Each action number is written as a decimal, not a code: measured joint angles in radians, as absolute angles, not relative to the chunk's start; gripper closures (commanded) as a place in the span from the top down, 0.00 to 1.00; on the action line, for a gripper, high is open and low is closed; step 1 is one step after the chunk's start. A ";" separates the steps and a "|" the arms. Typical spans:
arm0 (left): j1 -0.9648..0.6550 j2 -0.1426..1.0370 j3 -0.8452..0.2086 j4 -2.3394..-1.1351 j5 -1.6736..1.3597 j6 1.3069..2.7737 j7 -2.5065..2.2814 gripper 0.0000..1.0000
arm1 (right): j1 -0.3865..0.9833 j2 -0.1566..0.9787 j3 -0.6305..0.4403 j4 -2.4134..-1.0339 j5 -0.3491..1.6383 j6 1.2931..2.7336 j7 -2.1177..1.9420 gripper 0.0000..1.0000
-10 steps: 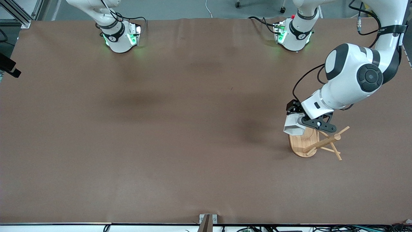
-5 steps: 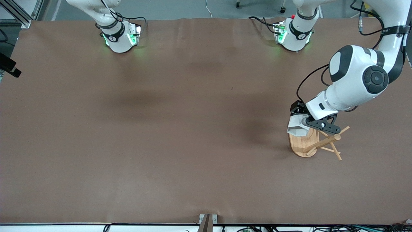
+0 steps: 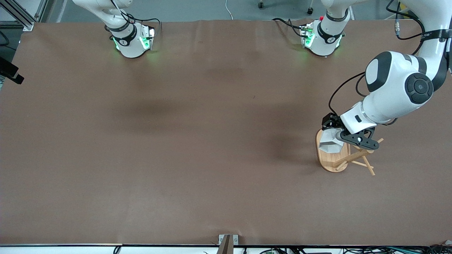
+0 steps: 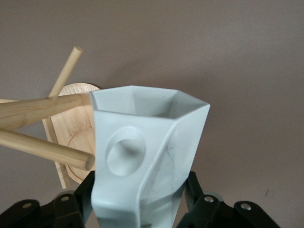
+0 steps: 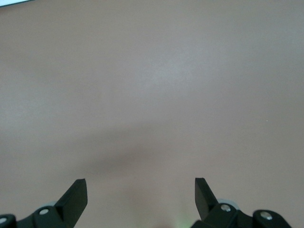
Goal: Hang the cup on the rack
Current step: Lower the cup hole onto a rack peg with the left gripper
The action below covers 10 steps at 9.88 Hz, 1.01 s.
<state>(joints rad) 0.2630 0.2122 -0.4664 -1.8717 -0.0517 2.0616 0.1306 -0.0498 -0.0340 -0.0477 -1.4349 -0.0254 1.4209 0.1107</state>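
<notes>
My left gripper is to let go of the white faceted cup on the rack peg (image 3: 346, 154) (image 4: 58, 148) just beside the cup's handle hole. The cup is now over the rack's oval base.
The white faceted cup (image 3: 330, 143) is held in my left gripper (image 3: 335, 135), over the oval base of the bamboo rack (image 3: 333, 160) at the left arm's end of the table. In the left wrist view the cup (image 4: 142, 156) fills the middle, its handle hole facing the camera, with the black fingers (image 4: 199, 194) shut on its sides. A rack peg tip (image 4: 85, 159) lies just beside the handle hole. The rack's post and pegs (image 3: 360, 155) lean beside the gripper. My right gripper (image 5: 141, 187) is open and empty over bare table; its fingertips show at the left edge of the front view.
The brown table mat (image 3: 197, 134) is bare apart from the rack. Both arm bases (image 3: 132, 42) stand along the table's edge farthest from the front camera. The rack stands near the left arm's end of the table.
My left gripper has carried the cup toward the rack's post, so the cup now hangs over the rack's base. The right arm has not moved.
</notes>
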 measured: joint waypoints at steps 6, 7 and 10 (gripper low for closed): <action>0.263 0.240 -0.464 -1.854 -0.052 2.066 0.131 0.01 | -0.050 -0.034 -0.048 -1.435 -0.025 1.421 0.110 1.00; 0.263 0.244 -0.464 -1.849 -0.052 2.066 0.131 0.01 | -0.050 -0.034 -0.048 -1.435 -0.025 1.421 0.110 1.00; 0.263 0.245 -0.458 -1.845 -0.052 2.066 0.139 0.01 | -0.050 -0.034 -0.048 -1.435 -0.025 1.421 0.110 1.00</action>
<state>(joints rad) 0.2629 0.2448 -0.4580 -1.8451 -0.0517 2.0659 0.1390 -0.0498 -0.0340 -0.0482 -1.4349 -0.0254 1.4208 0.1104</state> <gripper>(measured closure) 0.229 0.000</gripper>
